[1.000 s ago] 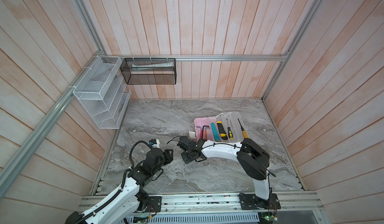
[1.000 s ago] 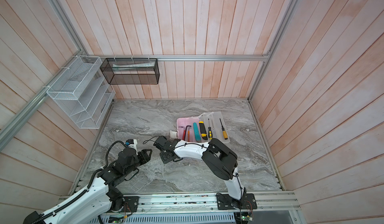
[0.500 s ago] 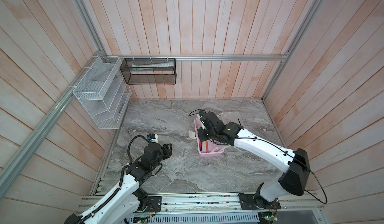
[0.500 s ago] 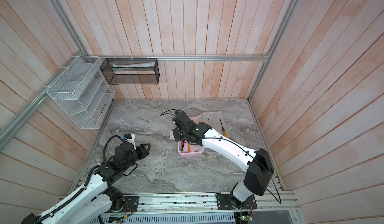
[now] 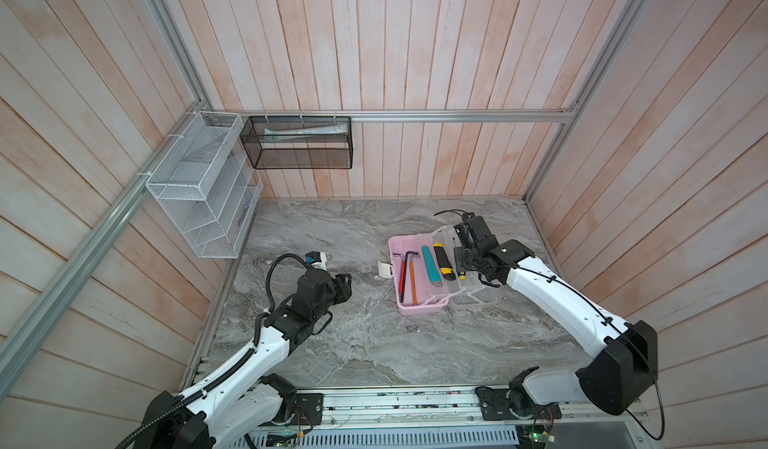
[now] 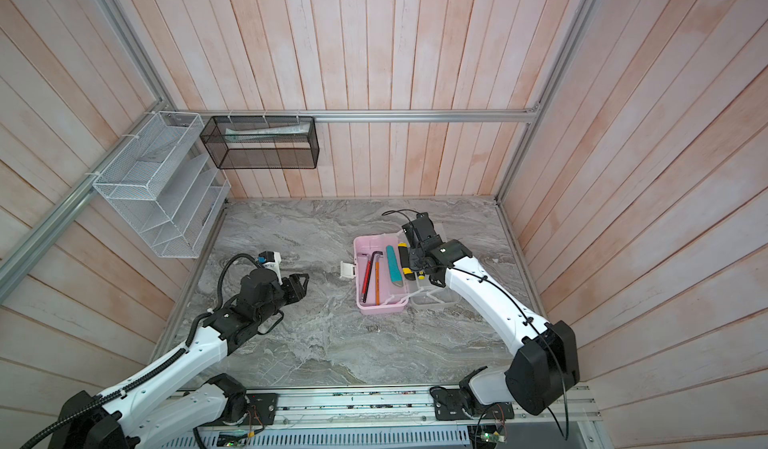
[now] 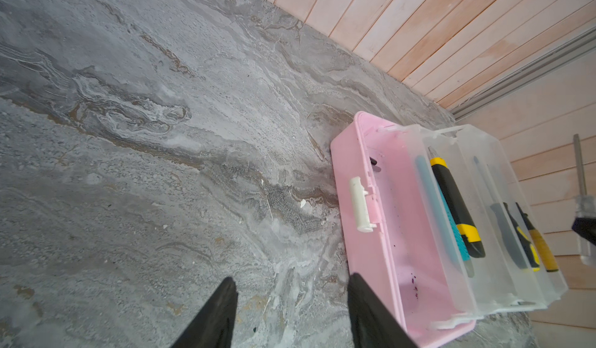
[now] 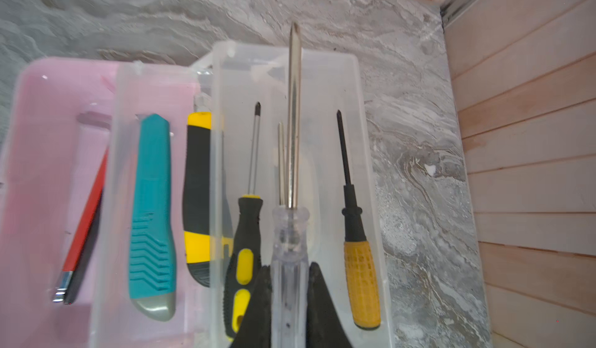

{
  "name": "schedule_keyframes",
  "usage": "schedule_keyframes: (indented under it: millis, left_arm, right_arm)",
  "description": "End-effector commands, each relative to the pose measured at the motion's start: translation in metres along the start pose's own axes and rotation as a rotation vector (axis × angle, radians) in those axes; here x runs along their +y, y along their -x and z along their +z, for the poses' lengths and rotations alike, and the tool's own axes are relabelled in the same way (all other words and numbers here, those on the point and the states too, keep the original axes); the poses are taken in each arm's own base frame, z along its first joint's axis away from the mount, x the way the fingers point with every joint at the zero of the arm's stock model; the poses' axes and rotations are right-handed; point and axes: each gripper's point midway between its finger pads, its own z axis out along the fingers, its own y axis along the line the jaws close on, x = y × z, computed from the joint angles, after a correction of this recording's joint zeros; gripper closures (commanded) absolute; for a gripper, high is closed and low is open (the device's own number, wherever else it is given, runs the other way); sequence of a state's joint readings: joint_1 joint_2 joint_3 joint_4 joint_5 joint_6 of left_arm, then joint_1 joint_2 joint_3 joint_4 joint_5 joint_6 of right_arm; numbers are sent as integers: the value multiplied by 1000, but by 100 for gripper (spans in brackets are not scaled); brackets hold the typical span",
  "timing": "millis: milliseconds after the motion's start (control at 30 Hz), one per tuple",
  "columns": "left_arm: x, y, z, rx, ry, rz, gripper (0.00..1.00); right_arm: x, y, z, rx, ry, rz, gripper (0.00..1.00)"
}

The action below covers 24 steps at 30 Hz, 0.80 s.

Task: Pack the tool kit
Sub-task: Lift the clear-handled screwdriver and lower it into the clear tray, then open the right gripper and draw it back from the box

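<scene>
Next, my right gripper lets go of the clear-handled screwdriver in the frosted lid (image 5: 473, 259) (image 8: 327, 216), next to the orange-handled screwdriver.
The tool kit's pink case (image 5: 419, 307) (image 6: 380, 309) lies open at the table's right, white latch (image 5: 384, 269) toward the left arm, frosted lid (image 5: 473, 297) folded out to the right. Hex keys (image 8: 84, 227), a teal knife (image 8: 151, 217) and a black-yellow knife (image 8: 196, 185) lie in it. Two screwdrivers (image 8: 245, 233) (image 8: 359, 275) rest in the lid (image 8: 322, 82). My right gripper (image 8: 288, 269) (image 5: 463, 260) hovers above the lid, shut on a clear-handled screwdriver (image 8: 290, 233). The left gripper (image 7: 292, 282) (image 5: 345, 287) is open and empty, just left of the case (image 7: 364, 249).
A white wire basket (image 5: 199, 201) hangs on the left wall and a black mesh basket (image 5: 299, 143) on the back wall. The wooden right wall (image 8: 532, 169) stands close beside the lid. Grey marble table (image 5: 332, 355) stretches in front of the case.
My right arm has swung from the table left of the case, across it, to above the lid on its right. The left arm has hardly moved.
</scene>
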<state>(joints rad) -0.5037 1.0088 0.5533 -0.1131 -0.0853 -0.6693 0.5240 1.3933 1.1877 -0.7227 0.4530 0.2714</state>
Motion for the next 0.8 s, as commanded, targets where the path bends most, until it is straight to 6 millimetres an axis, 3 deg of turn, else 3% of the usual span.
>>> schedule_keyframes:
  millis: [0,433,700,767]
  left_arm:
    - [-10,9,4,-12,-31,22,42]
    - [-11,5,28,33,-37,15,42]
    - [-12,2,39,64,-36,11,42]
    - [-9,2,40,64,-23,0,42]
  right_arm:
    - [-17,-7,8,11,-84,-32,100]
    - [-28,-22,43,67,-106,-9,100]
    - [-26,-33,48,107,-96,8,100]
    - [-24,-36,49,118,-86,7,94]
